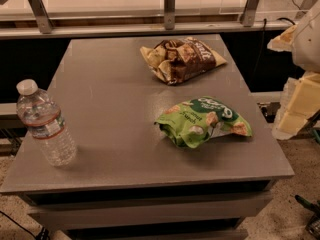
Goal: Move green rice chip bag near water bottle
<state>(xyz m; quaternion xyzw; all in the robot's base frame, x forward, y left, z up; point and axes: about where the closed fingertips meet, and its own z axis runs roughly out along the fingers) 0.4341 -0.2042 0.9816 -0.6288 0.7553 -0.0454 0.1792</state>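
Note:
Next, my gripper closes on the middle [212, 118] of the green rice chip bag, between its two ends.
The green rice chip bag [204, 121] lies flat on the right half of the grey table [110, 99], near its right edge. The water bottle [45, 124] stands upright at the table's front left corner, with its white cap on top. A wide stretch of tabletop lies between them. My gripper [296, 110] shows as pale cream parts at the right edge of the camera view. It is off the table, to the right of the green bag, and touches nothing.
A brown-and-tan snack bag [181, 59] lies at the back right of the table, behind the green bag. A railing with metal posts [169, 6] runs behind the table. Cables lie on the floor at the lower right [307, 206].

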